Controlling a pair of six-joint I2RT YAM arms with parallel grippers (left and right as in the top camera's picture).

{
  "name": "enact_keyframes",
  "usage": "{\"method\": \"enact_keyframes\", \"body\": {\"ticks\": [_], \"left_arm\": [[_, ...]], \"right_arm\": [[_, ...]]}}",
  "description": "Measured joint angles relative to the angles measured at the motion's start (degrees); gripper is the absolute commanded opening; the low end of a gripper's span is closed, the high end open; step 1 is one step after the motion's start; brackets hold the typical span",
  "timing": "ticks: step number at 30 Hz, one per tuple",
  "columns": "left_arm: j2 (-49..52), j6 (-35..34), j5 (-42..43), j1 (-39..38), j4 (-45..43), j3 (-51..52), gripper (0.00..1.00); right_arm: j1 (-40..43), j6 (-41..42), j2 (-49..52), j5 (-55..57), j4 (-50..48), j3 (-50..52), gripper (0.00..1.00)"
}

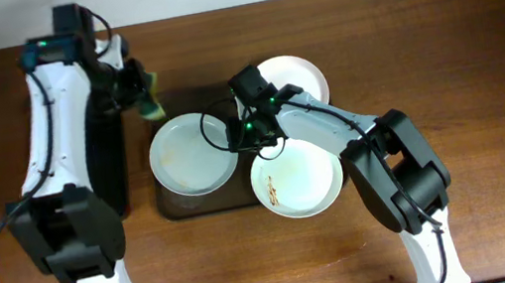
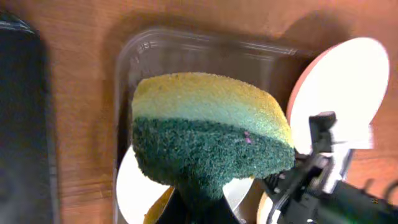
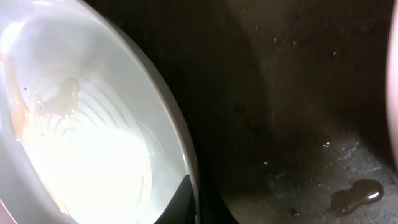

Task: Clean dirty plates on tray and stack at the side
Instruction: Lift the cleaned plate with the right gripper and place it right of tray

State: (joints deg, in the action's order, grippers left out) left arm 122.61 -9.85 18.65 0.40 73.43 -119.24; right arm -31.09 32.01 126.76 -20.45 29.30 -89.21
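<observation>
Next, my right gripper lets go of the white plate on the bare wooden table (image 1: pixel 425 92) beside the tray, opposite the narrow black tray.
The tray (image 1: pixel 203 202) lies at mid-table. One plate (image 1: pixel 190 154) rests on its left half. A second plate (image 1: pixel 298 76) sits at its back right. A third plate (image 1: pixel 300 179), with orange-brown smears near its rim, overhangs the tray's front right edge. My right gripper (image 1: pixel 260 145) is shut on this plate's rim; the right wrist view shows the rim (image 3: pixel 180 149) between the fingers (image 3: pixel 196 199) over the wet tray (image 3: pixel 298 124). My left gripper (image 1: pixel 139 90) is shut on a yellow-green sponge (image 2: pixel 205 124), held above the tray's back left corner (image 2: pixel 186 53).
A narrow glossy black tray (image 1: pixel 112 152) lies left of the tray, under my left arm, and shows in the left wrist view (image 2: pixel 22 112). Water drops (image 3: pixel 354 196) lie on the tray. Bare wooden table (image 1: pixel 479 47) extends to the right and front.
</observation>
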Motion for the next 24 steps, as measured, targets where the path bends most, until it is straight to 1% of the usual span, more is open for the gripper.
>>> {"method": "enact_keyframes", "body": {"ticks": [1, 2, 3, 4, 7, 9, 11, 15, 20, 23, 24], "left_arm": [[0.0, 0.0, 0.0, 1.0, 1.1, -3.8, 0.0], [0.0, 0.0, 0.0, 2.0, 1.7, -4.6, 0.01], [0.0, 0.0, -0.1, 2.7, 2.0, -4.7, 0.0], [0.0, 0.0, -0.8, 3.8, 2.5, -4.7, 0.01], [0.0, 0.0, -4.4, 4.8, 3.9, -4.7, 0.0], [0.0, 0.0, -6.1, 4.7, 4.3, -4.7, 0.0], [0.0, 0.0, -7.5, 4.7, 4.6, -4.7, 0.0], [0.0, 0.0, -8.9, 4.7, 4.6, -4.7, 0.0], [0.0, 0.0, -9.1, 4.7, 4.7, -4.7, 0.0], [0.0, 0.0, -9.1, 4.7, 4.7, -4.7, 0.0], [0.0, 0.0, -9.1, 4.7, 4.7, -4.7, 0.01]], "right_arm": [[0.0, -0.7, -0.1, 0.0, 0.6, 0.0, 0.04], [0.2, -1.2, -0.4, 0.5, 1.7, 0.0, 0.04], [0.2, -2.3, -1.8, 2.8, 5.3, 0.0, 0.04], [0.4, -3.9, -5.2, 5.6, 8.2, -0.1, 0.04], [0.4, -5.5, -15.7, 15.0, 15.5, -4.2, 0.04], [0.1, -6.6, -18.6, 21.3, 18.1, -6.4, 0.04], [-1.2, -7.0, -18.7, 26.8, 20.0, -6.8, 0.04], [-9.8, -7.6, -18.7, 41.6, 21.5, -6.9, 0.04], [-17.8, -8.2, -18.7, 71.1, 21.0, -7.0, 0.04], [-21.4, -8.3, -18.7, 83.9, 20.8, -7.0, 0.04], [-21.9, -8.3, -18.7, 86.3, 20.8, -7.0, 0.04]]}}
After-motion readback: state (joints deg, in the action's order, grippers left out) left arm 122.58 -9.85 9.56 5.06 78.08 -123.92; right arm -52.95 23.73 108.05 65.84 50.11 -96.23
